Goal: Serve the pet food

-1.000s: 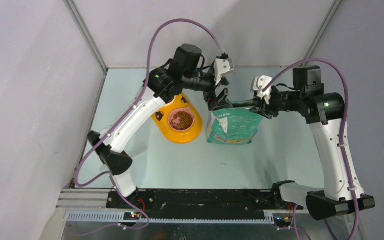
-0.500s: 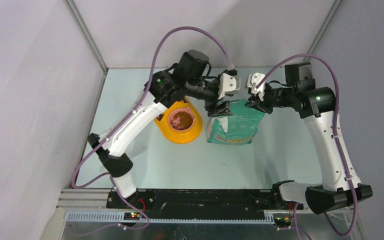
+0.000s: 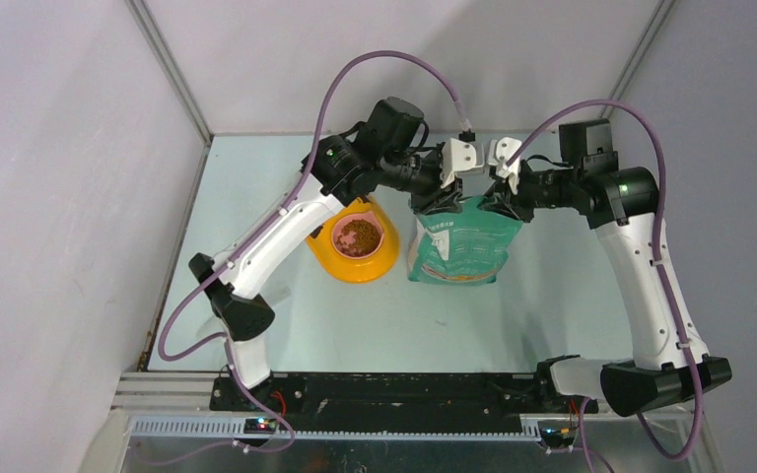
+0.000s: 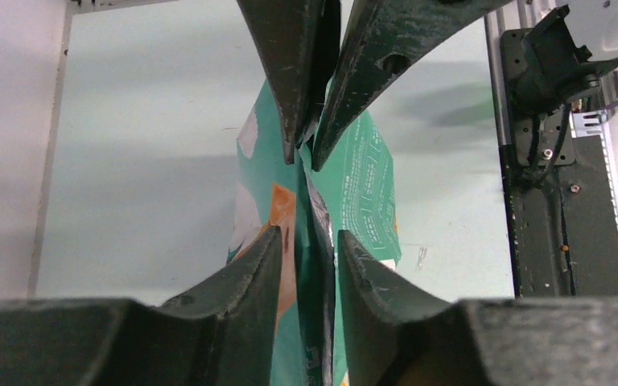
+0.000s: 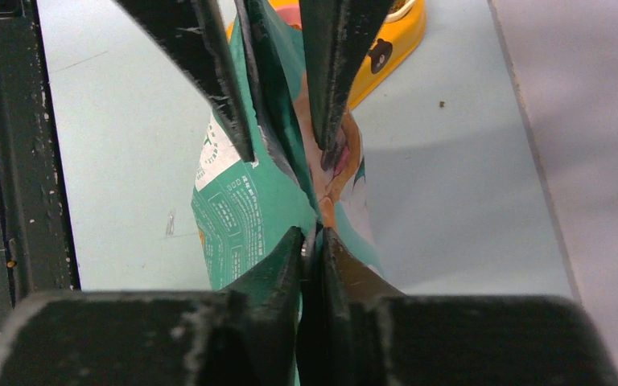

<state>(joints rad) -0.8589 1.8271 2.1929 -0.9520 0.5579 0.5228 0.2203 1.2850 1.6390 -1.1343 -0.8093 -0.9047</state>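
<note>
I should pinch the edge's end (image 3: 422, 219) near the feeder with my left gripper, as it crowds my right gripper on the pouch's top edge, to free the middle of that edge.
The green-and-white pouch (image 3: 463, 251) stands upright mid-table. My right gripper (image 3: 494, 204) is shut on the right end of its top edge, the fingers pinching the seam in the right wrist view (image 5: 314, 235). My left gripper (image 3: 441, 204) straddles the same edge further left. Its jaws are narrow but open, with thin gaps beside the seam (image 4: 310, 237). The pouch (image 4: 362, 185) stands below both. Pet food (image 3: 359, 236) fills one bowl of the yellow feeder (image 3: 355, 264), left of the pouch. The feeder's other bowl is hidden under my left arm.
A black rail (image 3: 384, 392) with the arm bases runs along the near edge. Grey walls close in the table's left, back and right sides. The feeder (image 5: 394, 40) sits close beside the pouch (image 5: 245, 213).
Both arms moved inward along the pouch's top until the wrists nearly meet. The right jaws closed onto the edge. The left jaws narrowed from wide open around it.
</note>
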